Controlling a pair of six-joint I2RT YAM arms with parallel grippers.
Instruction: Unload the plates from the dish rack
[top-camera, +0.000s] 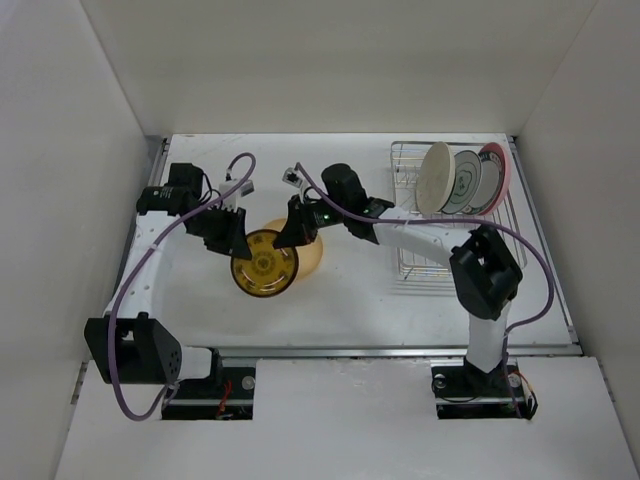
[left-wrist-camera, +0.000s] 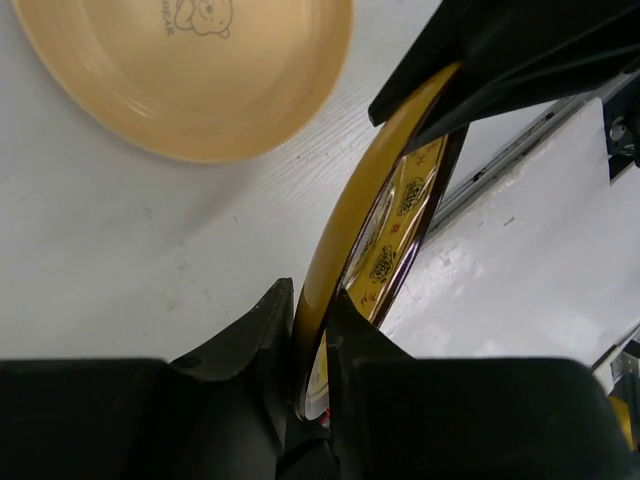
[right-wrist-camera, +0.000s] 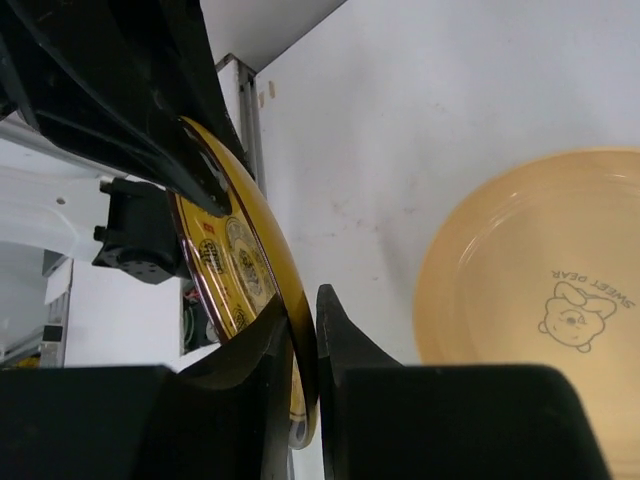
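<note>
Next, my left gripper sets the golden-yellow plate, now hanging on edge above the table, down flat on the bare table (top-camera: 209, 259) and lets go of it beside the cream-yellow plate.
A golden-yellow plate with a dark patterned face (top-camera: 265, 264) hangs on edge above the table between both grippers. My left gripper (top-camera: 238, 244) is shut on its left rim; the left wrist view shows the rim (left-wrist-camera: 370, 230) pinched between my fingers (left-wrist-camera: 310, 296). My right gripper (top-camera: 296, 234) is shut on the opposite rim (right-wrist-camera: 240, 262), the fingers (right-wrist-camera: 303, 300) close around it. A cream-yellow plate with a bear drawing (top-camera: 312, 254) lies flat on the table behind it. The dish rack (top-camera: 450, 262) at the back right holds upright a cream plate (top-camera: 433, 178), a patterned-rim plate (top-camera: 463, 182) and a pink plate (top-camera: 497, 172).
White walls close in the table on the left, back and right. A metal rail (top-camera: 400, 350) runs along the table's near edge. The cream-yellow plate also shows in the left wrist view (left-wrist-camera: 200, 80) and the right wrist view (right-wrist-camera: 540, 300).
</note>
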